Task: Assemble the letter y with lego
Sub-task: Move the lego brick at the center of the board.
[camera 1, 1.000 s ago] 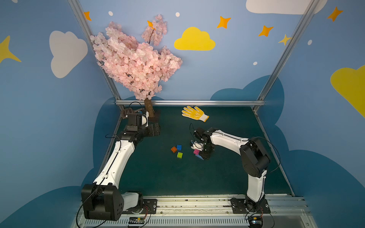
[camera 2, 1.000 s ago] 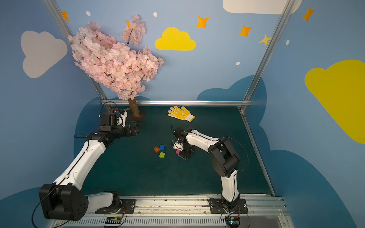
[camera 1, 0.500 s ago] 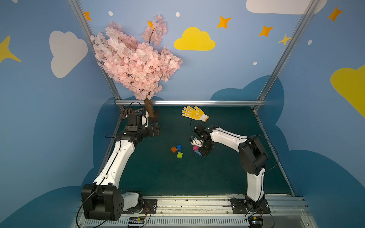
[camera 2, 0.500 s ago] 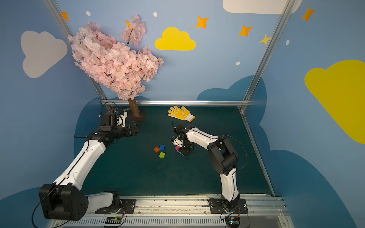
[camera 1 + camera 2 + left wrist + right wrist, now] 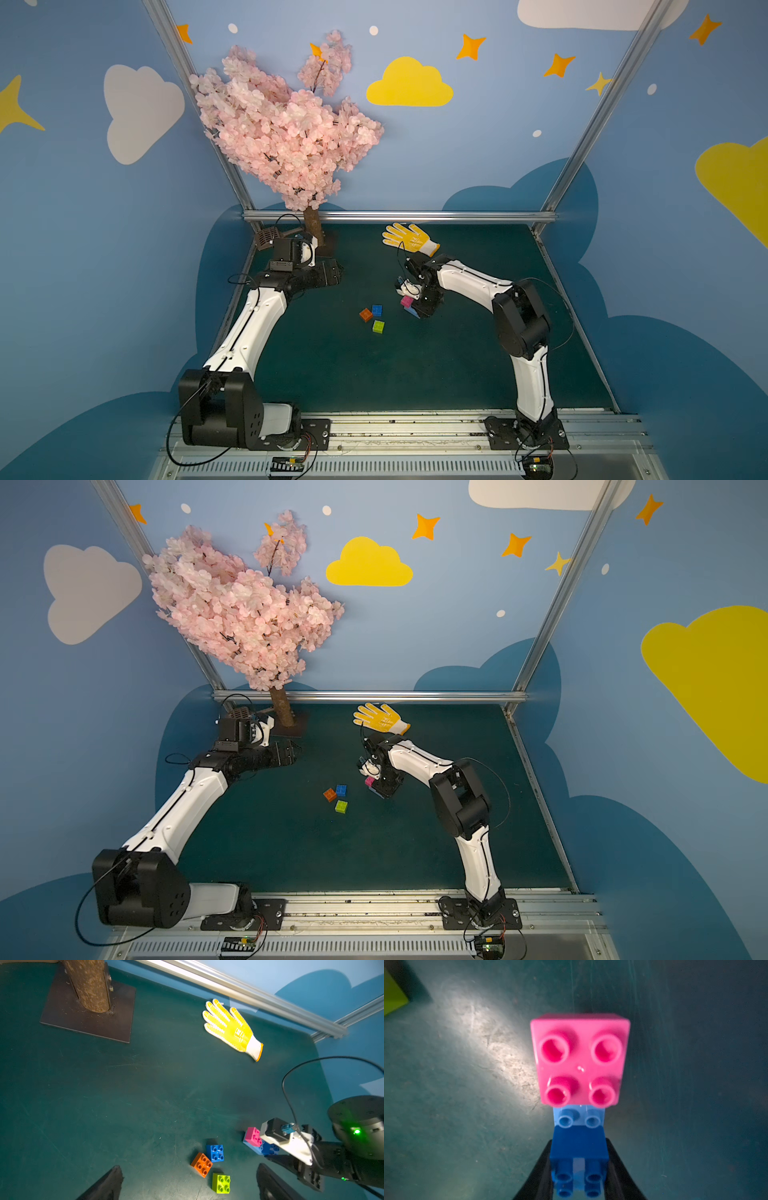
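The robot's right gripper has its fingers around the dark blue brick's end and should take the pink brick's end [image 5: 580,1066] before the left gripper brings the lime green brick.
My right gripper [image 5: 579,1167] is shut on a dark blue brick [image 5: 579,1145]. That brick sits on a light blue bar [image 5: 579,1118], and a pink brick [image 5: 579,1059] sits on the bar's other end. In both top views this piece [image 5: 407,303] [image 5: 370,782] is low at the mat, right of centre. Whether it touches the mat I cannot tell. An orange brick [image 5: 365,314], a dark blue brick [image 5: 377,310] and a lime green brick [image 5: 378,326] lie loose and close together just left of it. My left gripper [image 5: 187,1186] is open and empty, back left near the tree [image 5: 328,272].
A yellow glove [image 5: 409,237] lies at the back of the mat, behind my right arm. The pink blossom tree's trunk and dark base plate [image 5: 87,1014] stand at the back left. An aluminium rail [image 5: 399,216] runs along the back edge.
My right gripper has shifted slightly left and toward the back with the joined bricks in it. The left arm has shifted slightly, and the three loose bricks have not moved.
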You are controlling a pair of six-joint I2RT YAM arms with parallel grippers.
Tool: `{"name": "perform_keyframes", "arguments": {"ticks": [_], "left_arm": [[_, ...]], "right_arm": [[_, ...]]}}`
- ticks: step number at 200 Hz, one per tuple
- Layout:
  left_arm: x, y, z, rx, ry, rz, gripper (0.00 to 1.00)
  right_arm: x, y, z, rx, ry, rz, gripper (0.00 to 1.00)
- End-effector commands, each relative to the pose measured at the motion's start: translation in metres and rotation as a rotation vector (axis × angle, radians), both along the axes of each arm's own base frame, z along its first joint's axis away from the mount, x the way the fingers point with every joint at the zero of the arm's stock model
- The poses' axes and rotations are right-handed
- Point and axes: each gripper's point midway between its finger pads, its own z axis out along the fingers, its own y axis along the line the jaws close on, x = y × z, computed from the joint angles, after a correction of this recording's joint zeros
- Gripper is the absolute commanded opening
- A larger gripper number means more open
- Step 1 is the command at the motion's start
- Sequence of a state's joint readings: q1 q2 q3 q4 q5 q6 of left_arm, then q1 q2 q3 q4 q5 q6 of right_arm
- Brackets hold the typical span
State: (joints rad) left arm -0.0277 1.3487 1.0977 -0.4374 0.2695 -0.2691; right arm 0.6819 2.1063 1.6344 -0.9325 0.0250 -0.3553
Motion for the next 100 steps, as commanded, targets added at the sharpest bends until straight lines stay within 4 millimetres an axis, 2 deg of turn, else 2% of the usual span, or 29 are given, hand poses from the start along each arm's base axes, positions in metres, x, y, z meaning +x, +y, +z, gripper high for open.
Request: {"name": "perform_keyframes", "arguments": {"ticks": [1, 8, 15, 23, 29, 40, 100], "left_arm": [[0.004, 0.004, 0.002, -0.093, -0.011, 0.043, 0.97], [0.005, 0.007, 0.002, -0.108, -0.002, 0.059, 0.97], [0.006, 0.011, 0.002, -0.118, 0.012, 0.082, 0.87], [0.006, 0.014, 0.0, -0.125, 0.037, 0.103, 0.84], [0.006, 0.011, 0.001, -0.136, 0.045, 0.077, 0.86], [0.005, 0.008, 0.001, -0.135, 0.056, 0.043, 1.0], [0.002, 0.013, 0.001, -0.092, 0.04, 0.053, 1.0]], "right_arm": [[-0.002, -0.001, -0.008, -0.011, 0.031, 0.001, 0.2], [-0.002, -0.001, -0.008, -0.008, 0.03, 0.0, 0.24], [-0.002, -0.001, -0.007, -0.007, 0.031, -0.002, 0.28], [-0.002, -0.001, -0.008, -0.007, 0.034, -0.002, 0.3], [-0.002, -0.001, -0.008, -0.007, 0.033, -0.004, 0.31], [-0.002, -0.001, -0.008, -0.006, 0.035, -0.004, 0.34], [0.002, 0.003, 0.003, 0.024, 0.009, -0.019, 0.41]]}}
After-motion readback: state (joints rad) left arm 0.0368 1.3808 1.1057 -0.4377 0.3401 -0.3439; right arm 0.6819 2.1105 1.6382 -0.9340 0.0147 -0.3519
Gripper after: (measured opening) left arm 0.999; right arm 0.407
